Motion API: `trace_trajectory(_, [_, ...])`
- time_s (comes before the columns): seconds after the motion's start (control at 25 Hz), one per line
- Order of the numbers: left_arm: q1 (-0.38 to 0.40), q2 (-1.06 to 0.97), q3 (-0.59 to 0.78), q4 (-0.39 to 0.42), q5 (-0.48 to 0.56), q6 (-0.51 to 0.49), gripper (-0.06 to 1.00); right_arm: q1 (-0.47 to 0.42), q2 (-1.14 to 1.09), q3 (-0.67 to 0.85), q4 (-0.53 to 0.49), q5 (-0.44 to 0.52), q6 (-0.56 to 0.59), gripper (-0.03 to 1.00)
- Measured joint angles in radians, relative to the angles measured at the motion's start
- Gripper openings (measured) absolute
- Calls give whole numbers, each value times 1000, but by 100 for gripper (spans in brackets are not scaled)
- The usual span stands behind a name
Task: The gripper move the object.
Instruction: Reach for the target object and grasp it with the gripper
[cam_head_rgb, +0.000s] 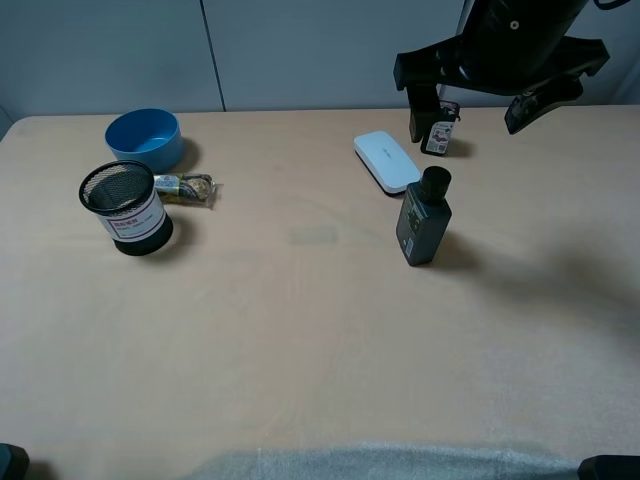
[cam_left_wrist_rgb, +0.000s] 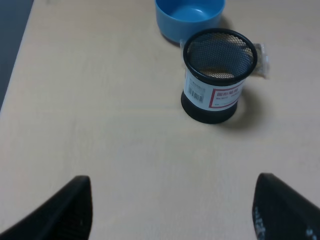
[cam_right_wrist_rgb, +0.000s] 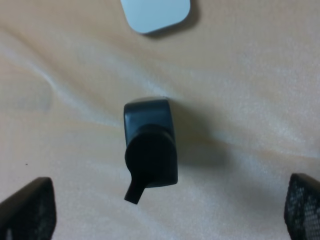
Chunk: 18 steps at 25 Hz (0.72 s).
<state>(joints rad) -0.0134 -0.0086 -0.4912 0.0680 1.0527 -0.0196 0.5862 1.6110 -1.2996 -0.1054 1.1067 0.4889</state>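
Note:
The dark grey-green bottle has a round black cap. Next, my right gripper closes just below that cap, on the upper body (cam_head_rgb: 426, 212) (cam_right_wrist_rgb: 168, 174) of the bottle.
The object is a dark grey-green flat-sided bottle (cam_head_rgb: 423, 222) with a round black cap. It stands upright on the tan table, right of centre. The right wrist view looks down on its cap (cam_right_wrist_rgb: 150, 152). My right gripper (cam_head_rgb: 480, 108) hangs high above and behind the bottle, open and empty. In the right wrist view (cam_right_wrist_rgb: 165, 209) its fingertips (cam_right_wrist_rgb: 27, 210) stand wide apart on either side of the bottle, not touching it. My left gripper (cam_left_wrist_rgb: 172, 215) is open and empty, high over the table in front of the mesh cup (cam_left_wrist_rgb: 217, 75).
A white flat device (cam_head_rgb: 387, 160) lies just behind the bottle. A small black packet with a white label (cam_head_rgb: 440, 128) stands behind that. At the left are the black mesh cup (cam_head_rgb: 127, 208), a blue bowl (cam_head_rgb: 145, 137) and a snack wrapper (cam_head_rgb: 186, 188).

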Motion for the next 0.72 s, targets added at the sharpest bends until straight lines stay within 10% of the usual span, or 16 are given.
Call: trace_trajectory(0.72, [0, 0, 0, 0, 0, 0, 73, 2, 117, 0, 71, -23, -29, 69])
